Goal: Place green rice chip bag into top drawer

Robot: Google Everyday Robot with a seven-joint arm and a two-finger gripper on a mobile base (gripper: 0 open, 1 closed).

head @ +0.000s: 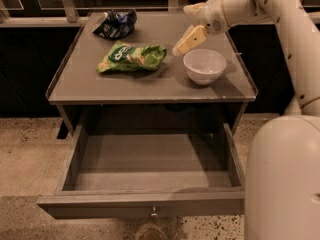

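The green rice chip bag is next, and my gripper should go to it and close on its end (154,57) nearest the white bowl.
The green rice chip bag (132,57) lies flat on the grey cabinet top (90,84), left of centre. My gripper (188,40) hangs above the top, just right of the bag and left of the white bowl, not touching the bag. The top drawer (145,161) is pulled out below the top and holds nothing; its front panel has a small round knob (154,214).
A white bowl (204,66) stands on the top at the right. A dark blue-black snack bag (116,24) lies at the back left. My arm (285,29) and base (282,179) fill the right side. Speckled floor lies around the cabinet.
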